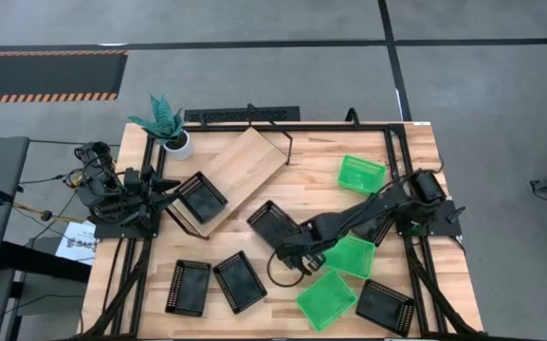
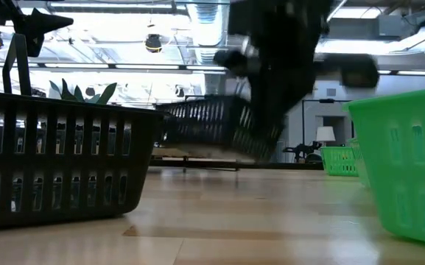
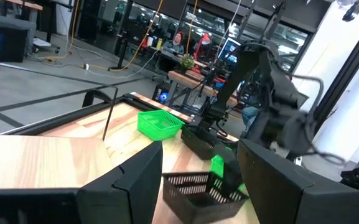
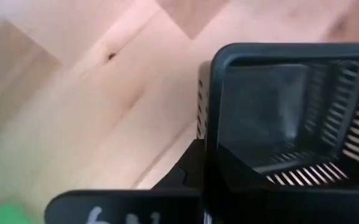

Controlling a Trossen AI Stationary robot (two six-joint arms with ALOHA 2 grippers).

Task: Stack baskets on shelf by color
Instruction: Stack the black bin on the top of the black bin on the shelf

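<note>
Next, I release my right gripper's black basket on top of the black basket (image 1: 199, 189) at the near end of the shelf. The held basket hangs tilted above the tabletop.
My right gripper (image 1: 295, 244) is shut on a black basket (image 1: 274, 224) near the table's middle. In the low view this basket (image 2: 212, 126) hangs tilted above the tabletop, under the gripper (image 2: 271, 110). The shelf (image 1: 245, 170) lies slantwise at the far left, with one black basket (image 1: 200, 197) on its near end. My left gripper (image 1: 171, 194) waits open just left of that basket (image 3: 201, 186). Two black baskets (image 1: 188, 287) (image 1: 240, 281) rest on the near left. Two more black baskets (image 1: 385, 306) and three green baskets (image 1: 360, 173) (image 1: 350, 256) (image 1: 326, 300) rest on the right. My right gripper holds the black basket by its rim near a corner (image 4: 211, 134), coming slanting down from the table's right. One finger (image 4: 188, 171) lies along the outside of the wall; the other is inside the basket. The basket is lifted clear and tilted.
A potted plant (image 1: 166, 128) stands at the far left corner, beside the shelf. The shelf's black wire frame (image 1: 278, 133) sticks up at its far end. Bare tabletop (image 1: 311, 189) lies between the shelf and the far green basket.
</note>
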